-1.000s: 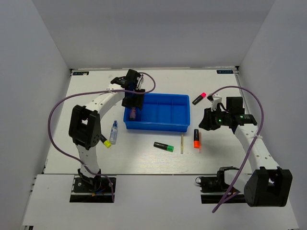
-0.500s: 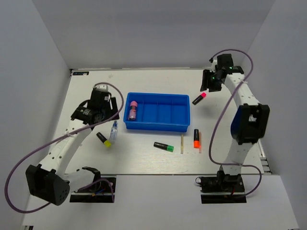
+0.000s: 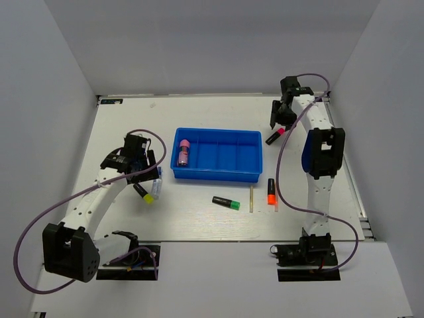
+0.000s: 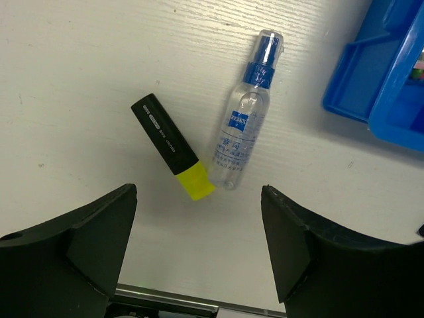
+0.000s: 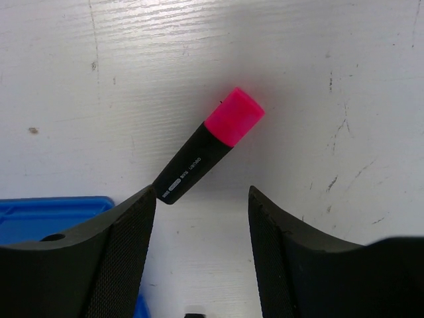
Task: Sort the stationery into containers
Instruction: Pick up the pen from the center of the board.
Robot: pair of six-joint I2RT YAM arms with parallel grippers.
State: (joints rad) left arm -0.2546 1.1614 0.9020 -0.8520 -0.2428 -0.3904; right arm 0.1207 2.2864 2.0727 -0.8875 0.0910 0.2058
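The robot's left gripper will close on the black body (image 3: 144, 195) (image 4: 183, 162) of the yellow-ended highlighter, next to its yellow end.
The blue tray (image 3: 217, 173) lies mid-table with a pink-capped item (image 3: 184, 154) in its leftmost compartment. My left gripper (image 3: 147, 173) (image 4: 197, 207) hangs open over the table, left of the tray. Just ahead of its fingers lies a yellow-ended highlighter (image 3: 144, 193) (image 4: 172, 147). My right gripper (image 3: 275, 123) (image 5: 202, 199) is open at the far right above a pink-ended highlighter (image 3: 275, 136) (image 5: 205, 146), holding nothing. In front of the tray lie a green-ended highlighter (image 3: 226, 202), a pale stick (image 3: 252, 198) and an orange highlighter (image 3: 271, 191) with a thin reddish stick (image 3: 276, 200) beside it.
A small clear spray bottle (image 3: 157, 184) (image 4: 245, 122) with a blue cap lies touching the yellow highlighter's tip, between it and the tray's left corner (image 4: 391, 79). Purple cables loop beside both arms. White walls close the table at the back and sides.
The left gripper let the pink-capped item go in the tray, opened and swung left to the yellow highlighter. The right arm swung from the orange highlighter to the pink one and opened.
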